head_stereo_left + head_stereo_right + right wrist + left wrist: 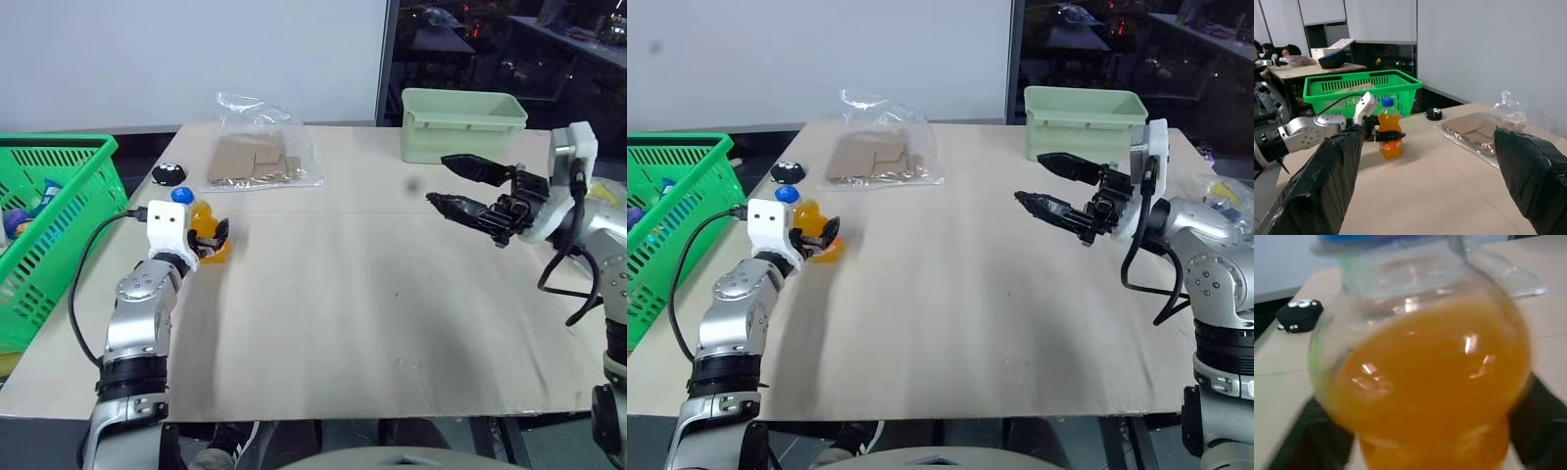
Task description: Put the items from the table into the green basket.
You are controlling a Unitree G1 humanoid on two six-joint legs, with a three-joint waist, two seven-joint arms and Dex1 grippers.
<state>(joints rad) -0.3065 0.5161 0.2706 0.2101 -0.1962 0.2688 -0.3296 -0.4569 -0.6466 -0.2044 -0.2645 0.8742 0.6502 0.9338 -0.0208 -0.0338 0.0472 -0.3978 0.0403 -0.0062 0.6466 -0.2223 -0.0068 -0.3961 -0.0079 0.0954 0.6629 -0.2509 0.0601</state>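
I should release the orange-drink bottle with my left gripper inside the green basket (17,205), beside the blue packet.
A small orange-drink bottle (206,223) with a blue cap is held tilted just above the table (372,294) near its left edge. My left gripper (212,237) reaches level from the near side, its black fingers shut against the bottle's (1420,382) sides. The green basket (59,211) stands just off the table's left edge, with colourful packets inside. A clear bag of brown cardboard (257,157) lies at the table's far side. My right gripper (439,180) hovers open above the table's right part, pointing left, with nothing between its fingers (1317,186).
A pale green tub (460,122) stands at the far right corner. A small black object (168,174) lies beside the bottle, toward the far left edge. Desks and a seated person (1286,50) are in the room beyond the basket.
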